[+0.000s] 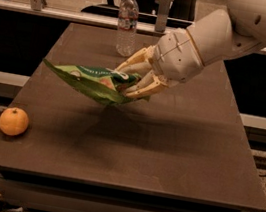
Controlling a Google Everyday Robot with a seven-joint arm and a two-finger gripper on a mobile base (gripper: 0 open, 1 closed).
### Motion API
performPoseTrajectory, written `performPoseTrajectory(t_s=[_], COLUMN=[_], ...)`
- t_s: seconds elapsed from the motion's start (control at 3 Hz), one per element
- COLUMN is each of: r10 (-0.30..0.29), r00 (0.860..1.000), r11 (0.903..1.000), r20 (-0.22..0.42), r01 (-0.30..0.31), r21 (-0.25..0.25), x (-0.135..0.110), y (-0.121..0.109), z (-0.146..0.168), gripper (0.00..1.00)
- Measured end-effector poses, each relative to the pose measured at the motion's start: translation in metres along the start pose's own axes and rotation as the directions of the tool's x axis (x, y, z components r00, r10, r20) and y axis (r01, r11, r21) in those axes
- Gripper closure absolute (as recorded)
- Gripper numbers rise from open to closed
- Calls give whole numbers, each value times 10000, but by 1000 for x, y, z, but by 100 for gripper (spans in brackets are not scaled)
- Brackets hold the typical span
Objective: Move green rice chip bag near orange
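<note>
Next, I release the green rice chip bag on the dark table point(63, 108) beside the orange, toward the water bottle.
The green rice chip bag point(94, 81) is a crinkly light-green bag held up off the dark table point(166, 149), stretched out to the left. My gripper point(130, 79) is shut on the bag's right end, above the middle of the table. The orange point(13, 121) is small and round and sits near the table's front left corner, well to the lower left of the bag and apart from it.
A clear water bottle point(127, 23) stands upright at the back of the table, just behind the gripper. Chairs and a rail are behind the table. The table's left and front edges lie close to the orange.
</note>
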State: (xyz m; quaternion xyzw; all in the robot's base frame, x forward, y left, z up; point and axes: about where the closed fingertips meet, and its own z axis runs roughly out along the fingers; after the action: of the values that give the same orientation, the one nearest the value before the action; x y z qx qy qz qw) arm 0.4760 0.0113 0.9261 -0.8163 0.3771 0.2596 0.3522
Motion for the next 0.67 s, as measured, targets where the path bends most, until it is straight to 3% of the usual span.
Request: performPoseTrajectory(t_s=[0.67], r10=[-121], r00=[9992], r11=[9979], r20=[387], r01=[145], r21=[-624], x=[-14], y=[7], z=[38], gripper=[100])
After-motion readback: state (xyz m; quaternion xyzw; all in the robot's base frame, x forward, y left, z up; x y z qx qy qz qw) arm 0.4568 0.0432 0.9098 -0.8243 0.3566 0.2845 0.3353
